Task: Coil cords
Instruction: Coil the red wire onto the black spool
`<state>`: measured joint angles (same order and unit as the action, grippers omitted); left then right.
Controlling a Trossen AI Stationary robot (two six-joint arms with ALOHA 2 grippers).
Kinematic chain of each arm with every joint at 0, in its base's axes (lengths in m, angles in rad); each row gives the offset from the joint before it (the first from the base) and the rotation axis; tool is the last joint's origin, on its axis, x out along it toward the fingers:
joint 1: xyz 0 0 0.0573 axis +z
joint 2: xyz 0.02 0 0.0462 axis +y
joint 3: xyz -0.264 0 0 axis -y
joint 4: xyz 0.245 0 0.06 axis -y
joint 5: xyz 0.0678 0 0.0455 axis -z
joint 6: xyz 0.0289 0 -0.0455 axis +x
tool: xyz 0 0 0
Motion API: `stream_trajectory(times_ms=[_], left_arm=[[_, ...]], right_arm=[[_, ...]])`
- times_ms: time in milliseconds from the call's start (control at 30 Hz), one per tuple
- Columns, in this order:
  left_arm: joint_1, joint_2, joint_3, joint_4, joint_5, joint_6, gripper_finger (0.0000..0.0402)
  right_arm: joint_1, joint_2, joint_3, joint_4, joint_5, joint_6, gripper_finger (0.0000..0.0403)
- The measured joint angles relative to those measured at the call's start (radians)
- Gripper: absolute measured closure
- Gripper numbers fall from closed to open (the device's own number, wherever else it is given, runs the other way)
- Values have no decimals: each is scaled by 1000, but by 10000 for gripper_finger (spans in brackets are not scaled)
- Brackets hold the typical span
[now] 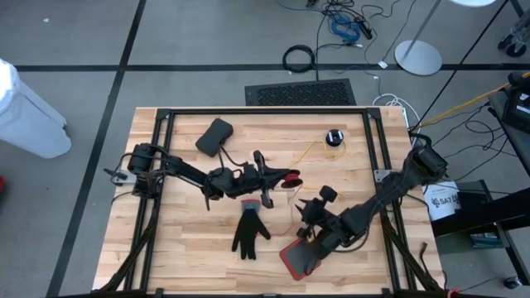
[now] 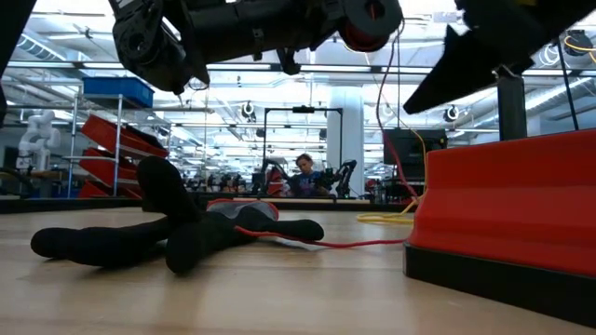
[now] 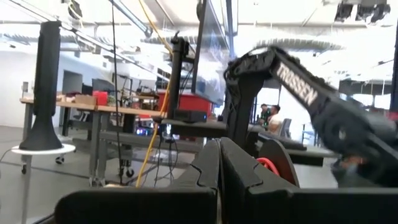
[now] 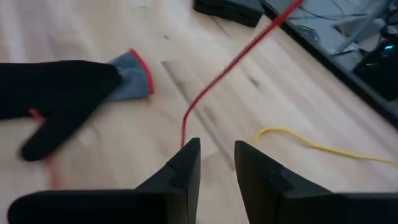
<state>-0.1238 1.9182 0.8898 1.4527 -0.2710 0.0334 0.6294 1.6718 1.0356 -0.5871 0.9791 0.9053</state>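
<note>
The red cord runs beside the right gripper's fingertip, outside the gap, so the robot's right gripper will open, level out and grab the cord's hanging part higher up (image 2: 380, 88).
A red cord (image 2: 392, 112) hangs from a round red-and-black piece (image 2: 368, 23) at the tip of my left gripper (image 1: 272, 178), which is shut and held high over the table's middle. The cord's lower part (image 4: 214, 78) lies on the wood and ends beside my right gripper (image 4: 216, 152). That gripper is open and slants down just above the table; whether a finger touches the cord, I cannot tell. A yellow cord (image 1: 310, 153) lies slack on the table, running from a black puck (image 1: 334, 137) at the far side. My left gripper is shut at the red cord's round end piece (image 3: 267, 165), which sits just past its fingertips (image 3: 211, 168). The fingers themselves hide the place of contact. The fingers point about level toward the table's right. The piece is lifted clear, and the cord hangs slack below it down to the table.
A black glove with a grey, red-edged cuff (image 1: 248, 232) lies near the middle front, with the red cord crossing it. A red tray (image 1: 298, 258) sits at the near edge under my right arm. A black pouch (image 1: 214, 136) lies far left.
</note>
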Motion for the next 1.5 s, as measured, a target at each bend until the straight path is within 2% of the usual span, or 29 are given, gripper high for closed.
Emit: stream_trajectory(times_ms=[133,333,533,800,933,1500], left_arm=[[6,0,1,39,14,6,395],[29,0,28,29,57,2,395],[37,0,58,21,87,2,395],[37,0,65,-4,86,3,395],[37,0,65,-6,86,6,395],[37,0,64,-5,84,1,395]], right_arm=[[43,11,-73,179,22,-17,322],[53,36,-167,342,55,-32,323],[54,59,-169,376,235,-68,324],[53,65,-168,643,331,-378,324],[54,65,-168,658,407,-391,324],[28,65,-168,682,365,-336,324]])
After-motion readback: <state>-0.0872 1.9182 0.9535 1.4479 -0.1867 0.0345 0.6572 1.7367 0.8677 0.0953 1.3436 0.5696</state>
